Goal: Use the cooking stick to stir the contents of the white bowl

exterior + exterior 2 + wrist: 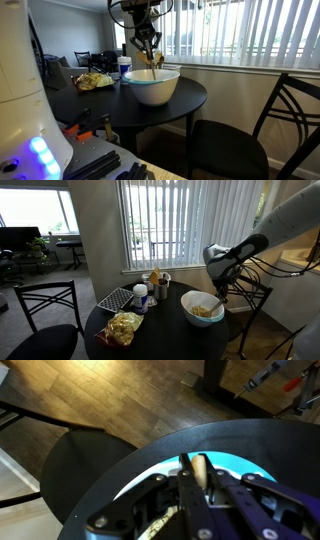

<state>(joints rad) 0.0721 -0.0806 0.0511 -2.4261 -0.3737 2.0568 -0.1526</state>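
Next, I open my gripper to release the cooking stick, which now points down into the bowl, in the white bowl, so that it leans on the rim (164, 77) (166, 474) nearest the empty black chair.
The white bowl (151, 85) stands on the round black table (95, 100); it also shows in an exterior view (202, 309) with pale food inside, and its rim in the wrist view (140, 473). My gripper (147, 52) hangs right over the bowl, also in an exterior view (222, 288). In the wrist view the gripper (195, 468) is shut on the light-brown cooking stick (199, 470), which points down into the bowl. The stick's lower end shows in an exterior view (150, 62).
A bag of chips (124, 328), a small white-and-blue canister (124, 68), a holder with utensils (158, 282) and a grid tray (116, 299) sit on the table. Black chairs stand beside it (250, 130) (45, 305). Window blinds (170, 220) are behind.
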